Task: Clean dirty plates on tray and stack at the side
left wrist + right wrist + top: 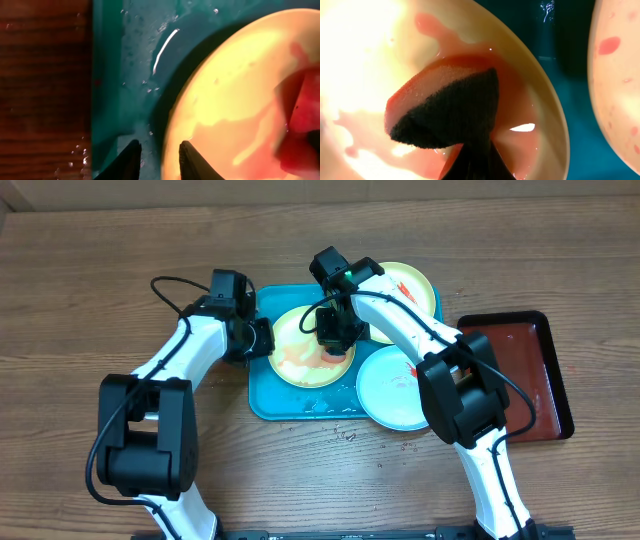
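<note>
Watery red sauce sits on the plate, so my left gripper will grip the plate's rim (170, 134), then lift and tilt the plate to drain it before setting it aside.
A pale yellow-green plate (300, 345) smeared with watery red sauce lies on the turquoise tray (300, 408). My right gripper (335, 340) is shut on a pink sponge with a dark scouring face (445, 110) and presses it onto that plate (370, 50). My left gripper (262, 340) is slightly open at the plate's left rim (172, 145), one finger over the tray (130, 75), one over the plate (240, 100). A second yellow-green plate (410, 292) with red spots lies at the tray's back right. A white plate (392, 388) overhangs the tray's front edge.
A dark red tray (530, 375) lies to the right of the plates. Bare wood tabletop (120, 290) lies left of the turquoise tray and in front of it. Water drops lie on the table by the tray's front edge (345, 435).
</note>
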Robot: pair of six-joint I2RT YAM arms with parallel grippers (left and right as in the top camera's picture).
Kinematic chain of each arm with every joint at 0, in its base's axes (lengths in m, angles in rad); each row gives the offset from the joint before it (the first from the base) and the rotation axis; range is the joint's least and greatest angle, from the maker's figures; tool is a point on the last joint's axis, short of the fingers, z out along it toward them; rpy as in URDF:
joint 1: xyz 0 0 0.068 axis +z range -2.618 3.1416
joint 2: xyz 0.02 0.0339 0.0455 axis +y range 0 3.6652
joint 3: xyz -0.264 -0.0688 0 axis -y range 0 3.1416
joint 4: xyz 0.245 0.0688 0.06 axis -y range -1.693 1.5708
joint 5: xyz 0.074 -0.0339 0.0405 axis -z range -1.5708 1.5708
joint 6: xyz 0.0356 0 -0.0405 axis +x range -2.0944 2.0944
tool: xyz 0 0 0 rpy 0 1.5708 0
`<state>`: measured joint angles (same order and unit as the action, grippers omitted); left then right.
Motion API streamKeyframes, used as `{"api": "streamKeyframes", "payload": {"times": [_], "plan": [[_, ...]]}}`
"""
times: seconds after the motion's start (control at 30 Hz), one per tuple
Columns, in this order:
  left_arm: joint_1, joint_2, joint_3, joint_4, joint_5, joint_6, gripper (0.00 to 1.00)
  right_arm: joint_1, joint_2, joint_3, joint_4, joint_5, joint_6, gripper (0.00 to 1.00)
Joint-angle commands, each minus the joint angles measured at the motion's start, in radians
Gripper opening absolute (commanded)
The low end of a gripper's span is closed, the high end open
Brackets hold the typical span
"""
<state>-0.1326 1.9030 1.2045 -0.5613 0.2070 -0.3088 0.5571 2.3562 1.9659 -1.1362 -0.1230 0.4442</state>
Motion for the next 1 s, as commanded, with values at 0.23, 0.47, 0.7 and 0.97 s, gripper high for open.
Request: {"api": "streamKeyframes", "payload": {"times": [0.23, 0.47, 0.7, 0.97], "plan": [[-0.042, 0.028, 0.006, 0.013, -0.023, 0.036, 0.29, -0.001, 0.015, 0.017, 0.004, 0.021, -0.004, 0.04], [-0.042, 0.099, 0.006, 0.02, -0.023, 0.031, 0.04, -0.001, 0.015, 0.017, 0.003, 0.021, -0.004, 0.04], [-0.031, 0.096, 0.034, 0.023, -0.023, 0.024, 0.04, -0.001, 0.014, 0.018, 0.004, -0.023, -0.004, 0.04], [-0.01, 0.045, 0.182, -0.085, -0.024, 0.034, 0.04, -0.015, -0.091, 0.079, -0.021, -0.061, -0.054, 0.04]]}}
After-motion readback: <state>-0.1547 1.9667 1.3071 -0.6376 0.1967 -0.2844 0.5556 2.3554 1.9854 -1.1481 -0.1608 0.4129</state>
